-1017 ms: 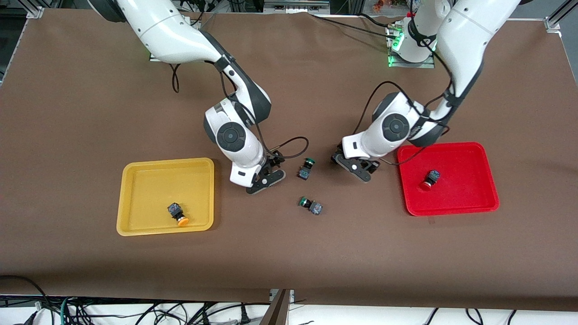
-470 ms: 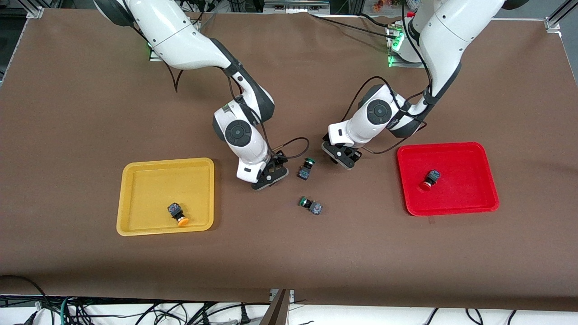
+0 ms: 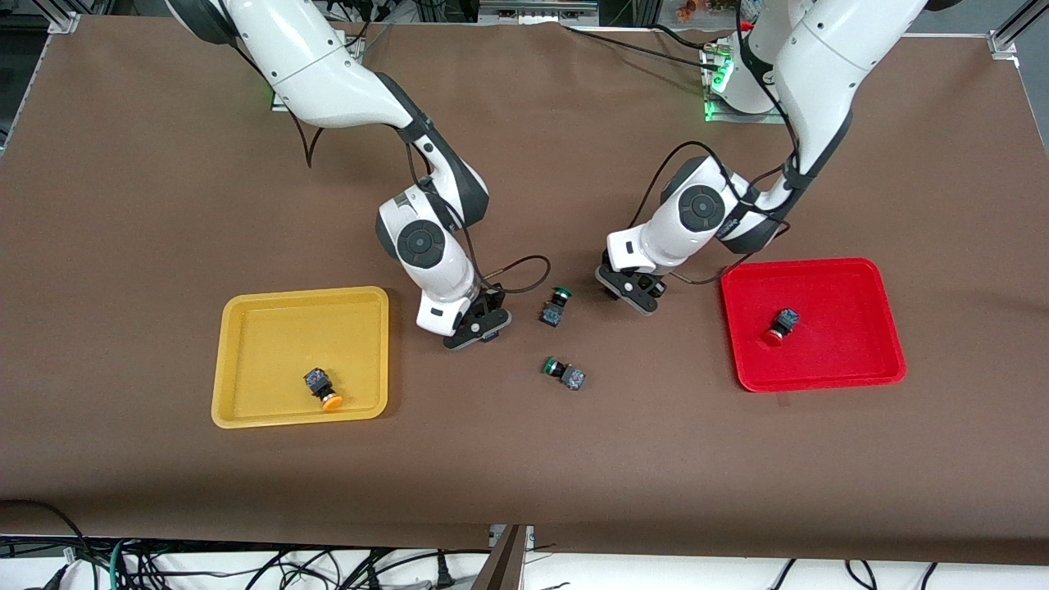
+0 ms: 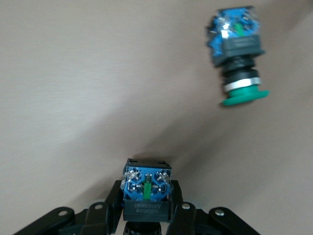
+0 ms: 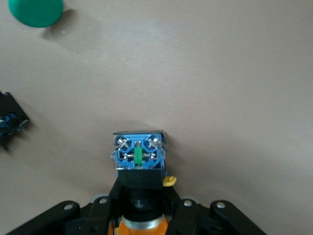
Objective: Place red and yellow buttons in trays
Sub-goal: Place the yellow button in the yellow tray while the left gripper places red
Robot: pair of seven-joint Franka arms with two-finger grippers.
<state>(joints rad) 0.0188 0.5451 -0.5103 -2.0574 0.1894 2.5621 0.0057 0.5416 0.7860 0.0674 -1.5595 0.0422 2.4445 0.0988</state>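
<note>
My left gripper will release the blue-bodied button in the red tray [image 3: 836, 329], just past the red button from the green-capped switches.
My right gripper [image 3: 475, 324] is low over the table between the yellow tray [image 3: 246, 360] and a green-capped switch. In the right wrist view it [image 5: 142, 198] is shut on a yellow button [image 5: 138, 156], whose orange-yellow cap shows between the fingers. My left gripper [image 3: 635, 291] is low beside the red tray [image 3: 852, 352]. In the left wrist view it [image 4: 146, 203] is shut on a blue-bodied button [image 4: 146, 183] whose cap is hidden. Another yellow button [image 3: 322, 388] lies in the yellow tray. A red button [image 3: 778, 326] lies in the red tray.
Two green-capped switches lie on the brown table between the grippers: one [image 3: 556, 306] midway between them, also in the left wrist view [image 4: 238, 54], the other [image 3: 564, 372] nearer the front camera. A green cap [image 5: 36, 10] shows in the right wrist view.
My left gripper swung toward the right arm's end, then came partway back toward the red tray. My right gripper shifted toward the middle, then back toward the yellow tray.
</note>
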